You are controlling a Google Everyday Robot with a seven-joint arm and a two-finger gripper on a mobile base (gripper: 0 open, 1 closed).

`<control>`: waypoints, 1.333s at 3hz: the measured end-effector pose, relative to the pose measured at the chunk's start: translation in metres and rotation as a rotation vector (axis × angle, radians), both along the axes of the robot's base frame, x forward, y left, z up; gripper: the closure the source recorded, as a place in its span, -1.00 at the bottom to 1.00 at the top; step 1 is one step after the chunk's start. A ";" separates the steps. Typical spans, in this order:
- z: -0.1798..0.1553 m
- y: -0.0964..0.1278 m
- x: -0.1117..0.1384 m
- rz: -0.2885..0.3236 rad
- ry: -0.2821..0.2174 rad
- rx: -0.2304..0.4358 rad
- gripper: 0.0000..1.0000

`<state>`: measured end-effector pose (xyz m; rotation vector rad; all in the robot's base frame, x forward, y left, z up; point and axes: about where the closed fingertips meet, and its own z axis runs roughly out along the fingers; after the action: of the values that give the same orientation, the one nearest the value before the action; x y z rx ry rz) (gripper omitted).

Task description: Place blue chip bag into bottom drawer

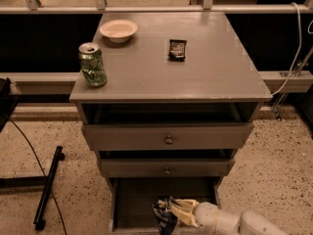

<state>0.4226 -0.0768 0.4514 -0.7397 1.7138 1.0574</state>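
Note:
The blue chip bag, now held low over the open bottom drawer, will be let go by my gripper on the open bottom drawer's inside (pixel 183 208), just off the middle of the drawer toward my arm.
The blue chip bag (pixel 165 214), crumpled dark blue foil with white patches, is held low over the open bottom drawer (pixel 131 199), the wide grey tray at the foot of the cabinet. My gripper (pixel 177 212) comes in from the lower right on a white arm and its pale fingers are shut on the bag's right side. The bag's lower end reaches the bottom edge of the view, so I cannot tell whether it touches the drawer floor.
On the cabinet top stand a green soda can (pixel 93 65), a white bowl (pixel 118 30) and a small flat dark packet (pixel 177 49). Two shallower drawers with brass knobs (pixel 168 140) sit above the open one. A black stand leg (pixel 47 190) and cable lie on the floor at left.

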 end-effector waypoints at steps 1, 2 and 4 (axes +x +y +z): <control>-0.060 0.009 0.001 -0.100 0.119 0.015 1.00; -0.060 0.009 0.001 -0.100 0.119 0.015 1.00; -0.068 -0.039 0.035 -0.147 -0.122 0.010 1.00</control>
<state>0.4577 -0.1155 0.3836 -0.6481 1.6312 0.9017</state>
